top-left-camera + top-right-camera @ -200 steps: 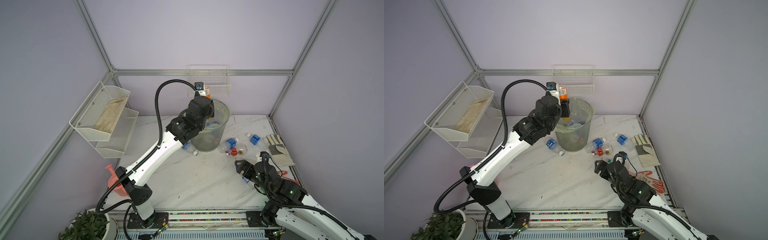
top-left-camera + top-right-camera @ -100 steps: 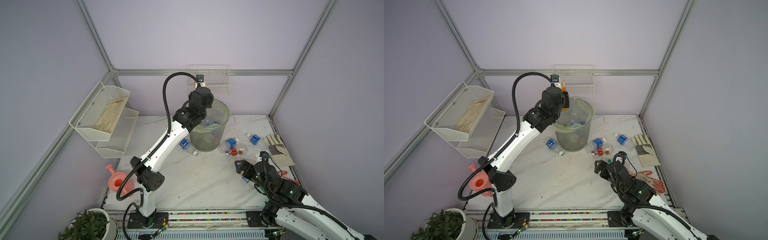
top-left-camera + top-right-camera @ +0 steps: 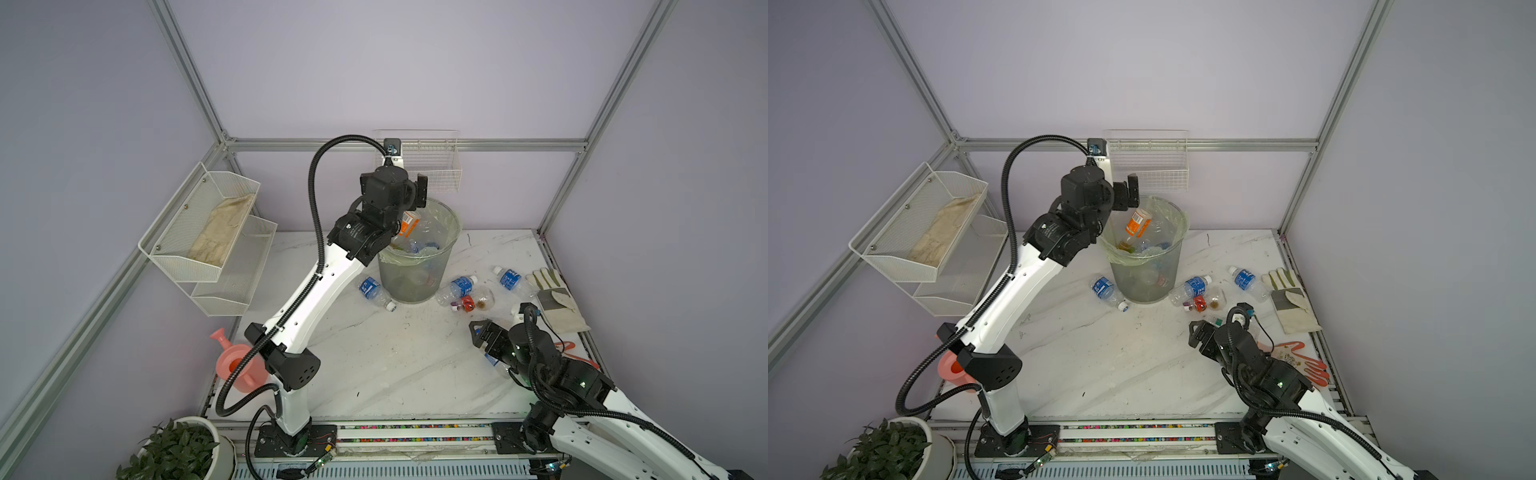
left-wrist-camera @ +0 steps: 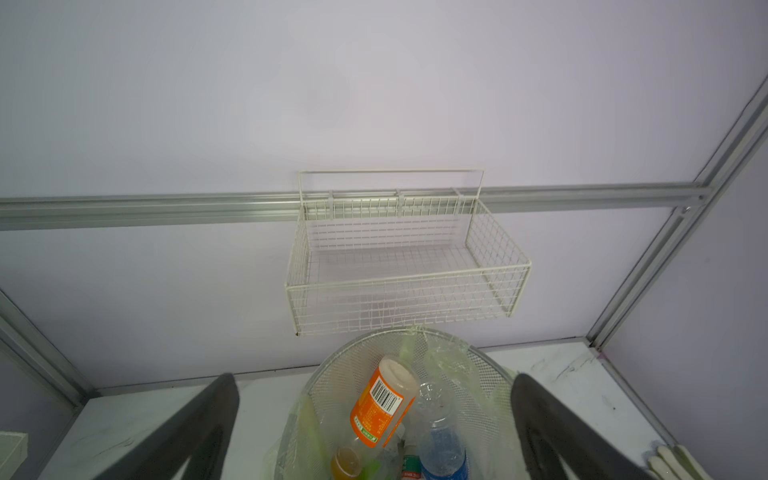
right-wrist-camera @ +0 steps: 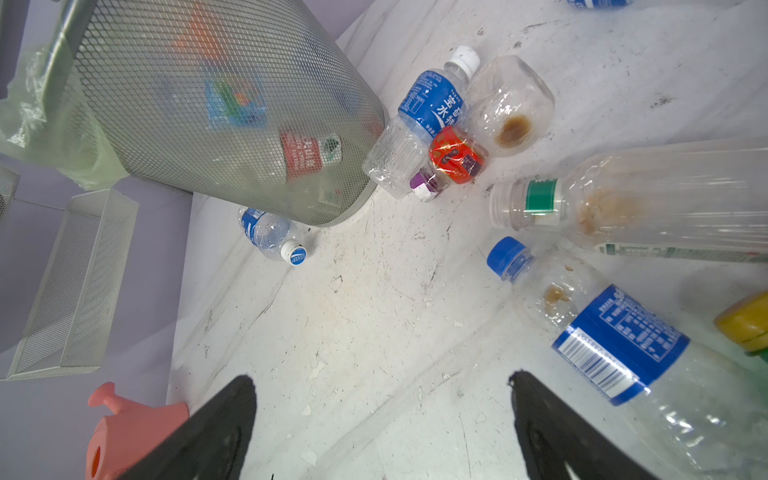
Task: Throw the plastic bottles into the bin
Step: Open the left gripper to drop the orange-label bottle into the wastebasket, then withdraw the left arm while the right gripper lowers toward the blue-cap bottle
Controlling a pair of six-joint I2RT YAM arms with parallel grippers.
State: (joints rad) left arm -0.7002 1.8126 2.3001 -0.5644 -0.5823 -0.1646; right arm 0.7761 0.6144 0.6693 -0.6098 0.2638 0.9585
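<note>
The robot's right gripper should next go to the blue label [image 3: 491,360] [image 5: 621,344] of the blue-capped bottle, next to the green-banded one, and close there.
The bin [image 3: 411,278] [image 3: 1142,274] is a grey mesh basket with a pale green liner at the back of the table. My left gripper [image 3: 415,195] [image 4: 372,376] hangs open just above its near rim. An orange-labelled bottle [image 3: 409,220] [image 3: 1138,222] [image 4: 380,409] lies loose inside on other bottles. More plastic bottles lie on the table: a blue-labelled one [image 3: 372,289] left of the bin and a cluster [image 3: 463,293] on its right. My right gripper [image 3: 478,332] [image 5: 380,376] is open over bare table, beside a blue-labelled bottle [image 5: 615,336] and a green-banded one [image 5: 623,208].
A white wire wall basket [image 4: 407,266] hangs close behind the bin. A two-tier mesh rack [image 3: 208,232] is on the left wall. A pink watering can [image 3: 232,361] stands at the front left. White gloves [image 3: 552,295] lie at the right edge.
The left gripper opened over the bin and let go of the orange-labelled bottle, which dropped inside. The right arm has not moved.
</note>
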